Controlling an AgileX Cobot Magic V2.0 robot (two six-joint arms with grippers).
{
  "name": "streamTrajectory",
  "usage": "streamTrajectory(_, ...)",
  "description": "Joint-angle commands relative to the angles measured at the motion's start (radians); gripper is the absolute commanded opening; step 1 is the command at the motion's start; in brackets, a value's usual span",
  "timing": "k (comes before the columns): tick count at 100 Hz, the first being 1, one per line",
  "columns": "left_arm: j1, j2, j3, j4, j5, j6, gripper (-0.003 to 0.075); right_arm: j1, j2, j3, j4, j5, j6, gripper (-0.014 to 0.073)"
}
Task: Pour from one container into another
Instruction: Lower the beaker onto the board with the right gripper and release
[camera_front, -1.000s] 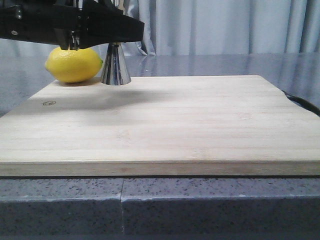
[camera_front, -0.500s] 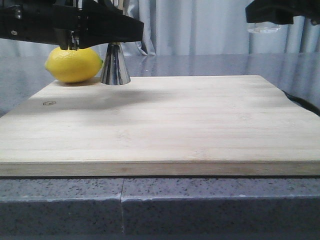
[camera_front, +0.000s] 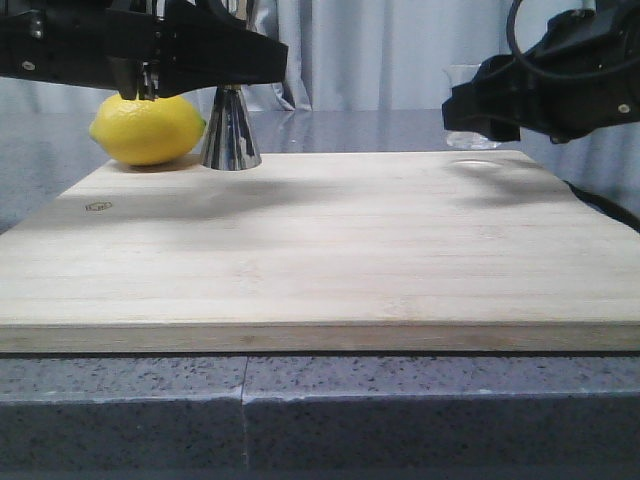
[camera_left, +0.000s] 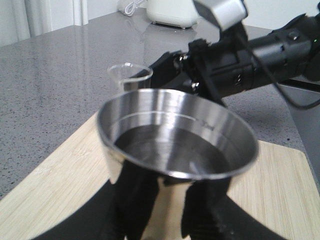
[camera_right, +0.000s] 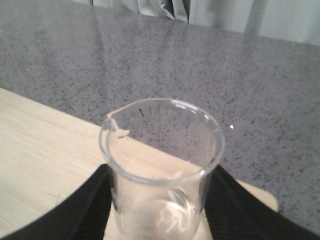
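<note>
Next, I set the clear glass beaker down with my right gripper just inside the wooden board's far edge (camera_front: 473, 168) (camera_right: 162, 232), near the black cable.
The clear glass beaker (camera_front: 468, 110) (camera_right: 162, 160) is held upright in my right gripper (camera_front: 482, 108) (camera_right: 161, 205), shut on it, low over the far right corner of the wooden board (camera_front: 320, 250). Whether the beaker touches the board I cannot tell. The steel jigger (camera_front: 231, 130) (camera_left: 175, 135) stands at the board's far left. My left gripper (camera_left: 170, 217) is shut round its waist, a black finger (camera_left: 137, 200) on each side. The left wrist view looks into the jigger's top cup, with the beaker (camera_left: 130, 76) and right arm beyond it.
A yellow lemon (camera_front: 147, 128) lies just left of the jigger, under the left arm (camera_front: 140, 50). A black cable (camera_front: 605, 208) runs off the board's right edge. The grey stone counter (camera_front: 400, 125) surrounds the board, and a white appliance (camera_left: 172, 10) stands far back.
The right arm has come into view from the upper right and dropped down and leftwards with the beaker. The left arm, jigger and lemon have not moved.
</note>
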Motion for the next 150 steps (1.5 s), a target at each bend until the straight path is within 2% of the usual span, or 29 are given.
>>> streamTrajectory(1,-0.008,-0.049,-0.029,-0.086,0.102,-0.006,0.022,-0.012,0.006,-0.025,0.014,-0.11,0.004,0.0312)
streamTrajectory(43,-0.008,-0.049,-0.029,-0.086,0.102,-0.006,0.022,-0.024,0.061,-0.025,0.011,-0.123,0.004,0.0316)
streamTrajectory(86,-0.008,-0.049,-0.029,-0.086,0.102,-0.006,0.022,-0.024,0.005,-0.023,-0.076,-0.011,0.004,0.0316)
streamTrajectory(93,-0.008,-0.049,-0.029,-0.086,0.102,-0.006,0.022,-0.024,0.005,-0.023,-0.078,-0.011,0.004,0.0351)
streamTrajectory(111,-0.008,-0.049,-0.029,-0.086,0.102,-0.006,0.022,-0.024,-0.001,-0.023,-0.078,0.006,0.004,0.0535)
streamTrajectory(120,-0.008,-0.049,-0.029,-0.086,0.102,-0.006,0.022,-0.022,-0.033,-0.023,-0.078,0.075,0.006,0.0573)
streamTrajectory(141,-0.008,-0.049,-0.029,-0.086,0.102,-0.006,0.022,-0.001,-0.177,-0.023,-0.078,0.331,0.019,0.0574)
streamTrajectory(150,-0.008,-0.049,-0.029,-0.086,0.102,-0.006,0.022,0.009,-0.245,-0.023,-0.078,0.467,0.064,0.0574)
